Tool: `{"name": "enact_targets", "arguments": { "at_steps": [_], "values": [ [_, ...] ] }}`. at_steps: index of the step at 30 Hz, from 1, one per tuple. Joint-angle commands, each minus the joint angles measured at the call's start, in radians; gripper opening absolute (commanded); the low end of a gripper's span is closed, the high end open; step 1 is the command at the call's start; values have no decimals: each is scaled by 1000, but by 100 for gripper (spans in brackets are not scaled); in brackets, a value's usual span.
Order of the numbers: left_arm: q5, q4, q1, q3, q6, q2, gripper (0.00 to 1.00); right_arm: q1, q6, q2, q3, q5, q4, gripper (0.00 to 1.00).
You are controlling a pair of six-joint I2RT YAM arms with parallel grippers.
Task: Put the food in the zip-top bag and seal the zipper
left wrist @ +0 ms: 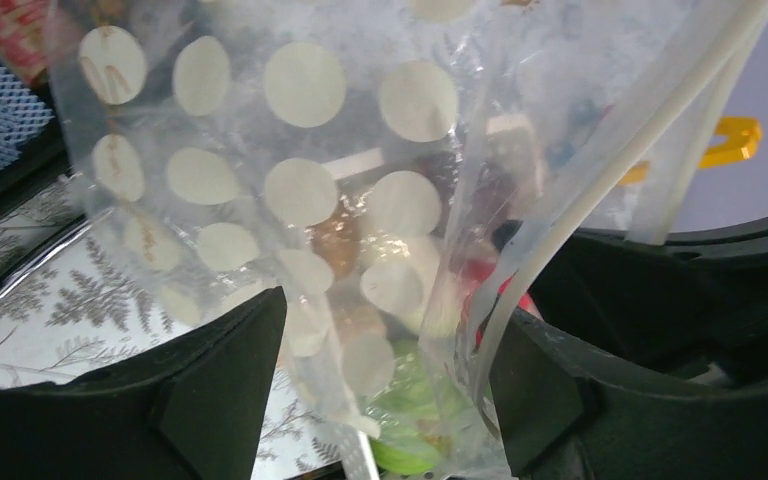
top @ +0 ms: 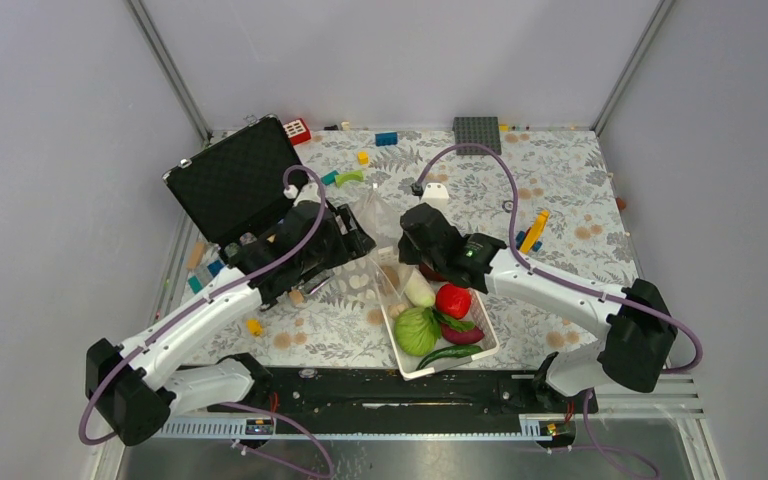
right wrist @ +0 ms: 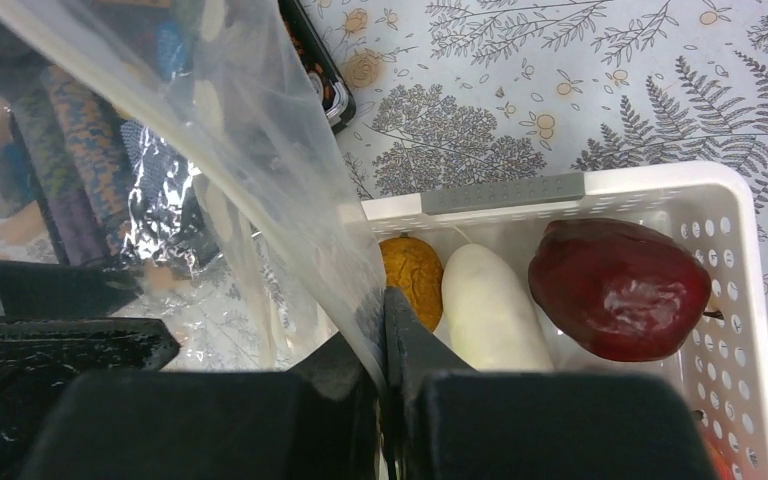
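My left gripper will pinch the bag's zipper strip [left wrist: 512, 290], as my right gripper is holding the bag's edge over the basket, and so free my right gripper for the cabbage.
The clear zip-top bag [top: 380, 240] hangs between my two grippers, just left of the white basket [top: 491, 325]. The basket holds a green cabbage [top: 416, 330], red tomato [top: 452, 299], white radish [top: 419, 290], dark-red bulb [top: 465, 334] and long green pepper [top: 448, 354]. My left gripper [left wrist: 380, 385] is open, with the bag [left wrist: 300, 150] and its zipper strip [left wrist: 610, 160] hanging in the gap. My right gripper [right wrist: 384, 315] is shut on the bag's edge [right wrist: 260, 130], over the basket rim [right wrist: 500, 193], beside a brown oval [right wrist: 412, 275], the radish [right wrist: 490, 310] and the bulb [right wrist: 618, 288].
An open black case [top: 235, 180] stands at the back left, close behind my left arm. Loose toy bricks lie scattered on the patterned cloth, with a grey baseplate [top: 477, 133] at the back and a yellow piece [top: 533, 230] near my right arm.
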Motion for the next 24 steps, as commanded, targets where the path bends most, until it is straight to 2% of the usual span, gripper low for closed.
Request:
{"name": "enact_targets", "arguments": {
  "at_steps": [1,5,9,12,17,22,24],
  "values": [
    [66,125,-3,5,-37,44,73,16,37,-21,13,42,39,0],
    [56,111,-34,22,-36,109,73,18,41,-25,15,37,49,0],
    [-51,23,-87,82,-16,158,70,20,44,-24,18,29,53,0],
    [-190,-74,-143,161,0,187,61,22,37,-31,16,12,59,0],
    [-345,-269,-190,288,46,227,28,21,7,-44,15,29,33,0],
    [-479,-550,-194,358,75,188,11,-4,-36,-51,27,133,-69,0],
    [-528,-637,-194,366,76,143,9,-34,-38,-54,22,129,-92,0]
  ]
}}
